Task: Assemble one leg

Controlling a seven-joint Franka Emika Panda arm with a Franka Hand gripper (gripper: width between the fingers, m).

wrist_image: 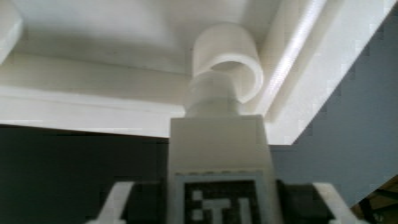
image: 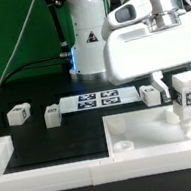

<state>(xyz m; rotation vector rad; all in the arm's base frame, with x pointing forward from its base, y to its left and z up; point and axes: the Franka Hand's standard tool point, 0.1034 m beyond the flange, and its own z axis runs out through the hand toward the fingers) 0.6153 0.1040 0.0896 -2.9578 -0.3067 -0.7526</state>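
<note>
The robot's gripper should release the leg standing upright in the corner socket of the white tray-like part [wrist_image: 231, 72], next to the front side of the white part.
My gripper [image: 185, 80] is shut on a leg [image: 188, 97], a small white block with a black-and-white tag. It holds the leg upright over the large white tray-like part [image: 142, 141], and the leg's lower end sits at that part's near corner on the exterior view's right. In the wrist view the leg [wrist_image: 217, 140] lies between my fingers [wrist_image: 121, 200], and its rounded tip meets the corner socket [wrist_image: 231, 60] of the tray-like part [wrist_image: 89, 70]. Whether the tip is seated in the socket is hidden.
Three more legs lie on the black table: two on the exterior view's left [image: 19, 114] [image: 53, 114] and one by the tray-like part [image: 150, 95]. The marker board [image: 96, 99] lies at the back. White border bars [image: 42, 176] run along the front and left.
</note>
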